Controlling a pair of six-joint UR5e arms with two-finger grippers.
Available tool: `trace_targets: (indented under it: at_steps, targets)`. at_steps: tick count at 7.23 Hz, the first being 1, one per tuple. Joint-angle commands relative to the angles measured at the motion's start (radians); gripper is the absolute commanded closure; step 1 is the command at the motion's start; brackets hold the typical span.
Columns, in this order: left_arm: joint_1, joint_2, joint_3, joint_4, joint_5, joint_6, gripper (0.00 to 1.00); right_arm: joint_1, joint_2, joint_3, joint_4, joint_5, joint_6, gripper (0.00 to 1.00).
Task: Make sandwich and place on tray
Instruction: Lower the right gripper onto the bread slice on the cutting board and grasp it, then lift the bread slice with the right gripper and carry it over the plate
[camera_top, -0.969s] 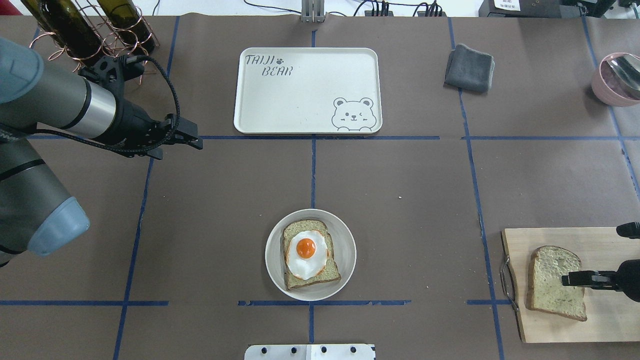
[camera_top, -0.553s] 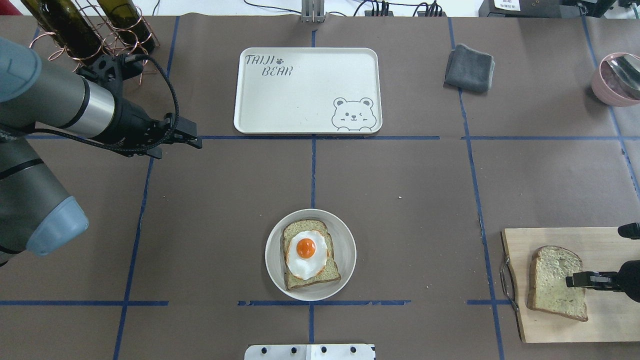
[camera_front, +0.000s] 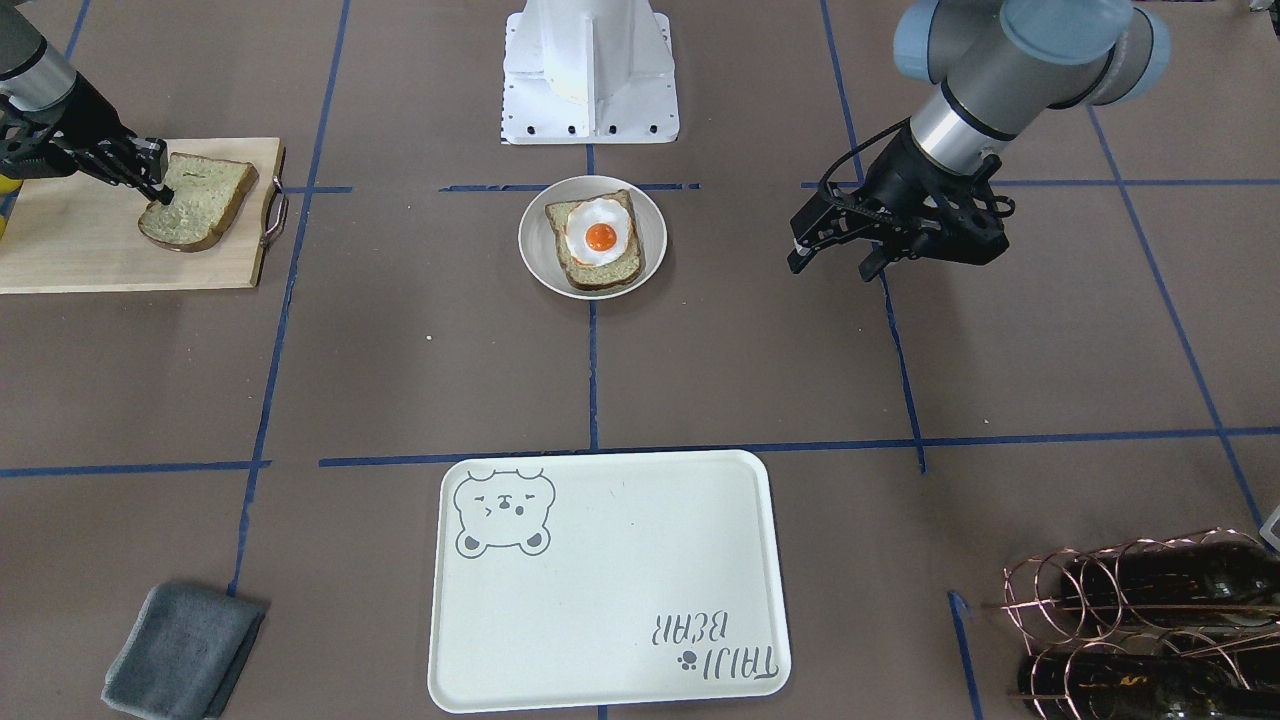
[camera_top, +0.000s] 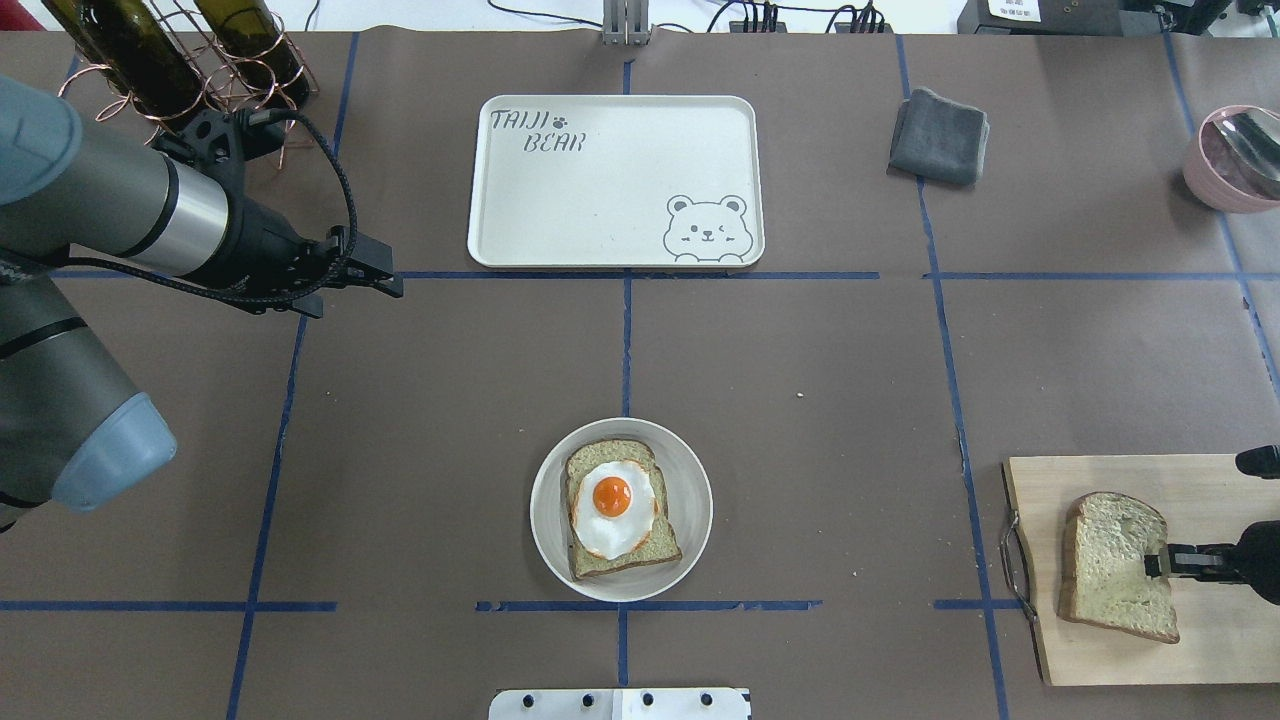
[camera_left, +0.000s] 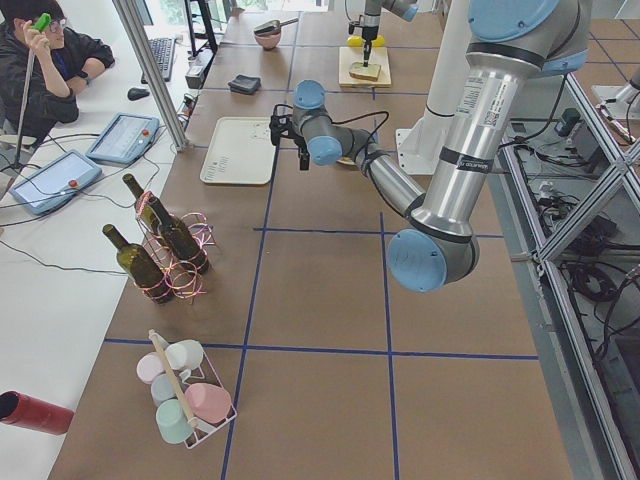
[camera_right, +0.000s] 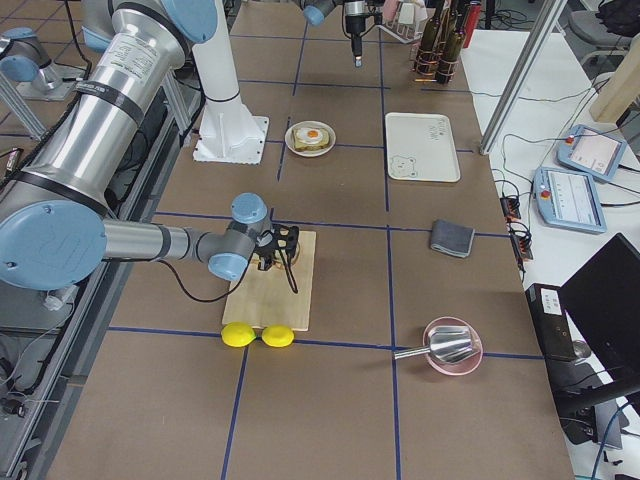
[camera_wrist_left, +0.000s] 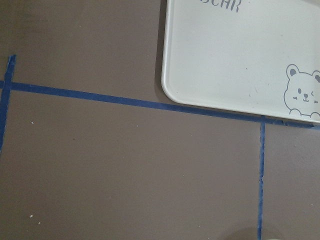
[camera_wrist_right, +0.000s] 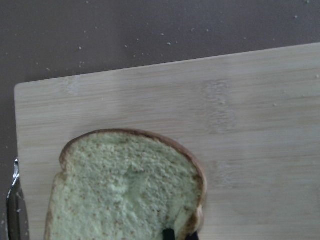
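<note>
My right gripper has the second bread slice. It will let go of the slice on top of the fried egg (camera_front: 599, 232) on the small round plate.
One bread slice (camera_top: 628, 562) lies on a small round plate (camera_top: 546, 520) with the fried egg (camera_top: 612, 505) on top of it. The second bread slice (camera_top: 1110, 565) lies on the wooden cutting board (camera_top: 1200, 640) at the right. My right gripper (camera_top: 1155, 563) pinches the crust at this slice's right edge; in the right wrist view its fingertips (camera_wrist_right: 168, 233) straddle the crust of the slice (camera_wrist_right: 125, 195). My left gripper (camera_top: 390, 280) is open and empty, above the table left of the tray (camera_top: 600, 200).
A grey folded cloth (camera_top: 938, 135) lies right of the tray. A wire rack with wine bottles (camera_top: 180, 60) stands behind my left arm. A pink bowl with a metal scoop (camera_top: 1235, 160) is at the far right. Two lemons (camera_right: 258, 335) lie beside the board.
My right gripper has closed on the slice's right edge, and the slice on the board has barely moved. My left arm has barely moved.
</note>
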Motion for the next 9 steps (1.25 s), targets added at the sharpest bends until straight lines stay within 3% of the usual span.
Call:
trace_targets:
  at_steps: [1, 2, 4, 6, 7, 9]
  targets:
    - [0.001, 0.002, 0.001, 0.0, 0.0, 0.0, 0.0, 0.007, -0.001, 0.025, 0.011, 0.023, 0.0, 1.0]
    - [0.001, 0.002, 0.001, 0.0, 0.0, 0.002, 0.0, 0.024, -0.001, 0.054, 0.014, 0.035, 0.0, 1.0]
    - [0.001, 0.002, 0.001, 0.0, 0.0, 0.002, 0.0, 0.053, 0.006, 0.069, 0.129, 0.057, 0.0, 1.0]
    - [0.001, 0.0, 0.002, 0.0, 0.0, 0.0, 0.0, 0.119, 0.154, 0.073, 0.151, 0.145, 0.065, 1.0]
    - [0.004, -0.001, 0.004, 0.0, 0.002, -0.002, 0.0, 0.122, 0.283, 0.064, 0.105, 0.149, 0.128, 1.0]
    - [0.004, -0.003, 0.01, 0.0, 0.0, -0.005, 0.0, 0.103, 0.569, 0.07, -0.234, 0.14, 0.14, 1.0]
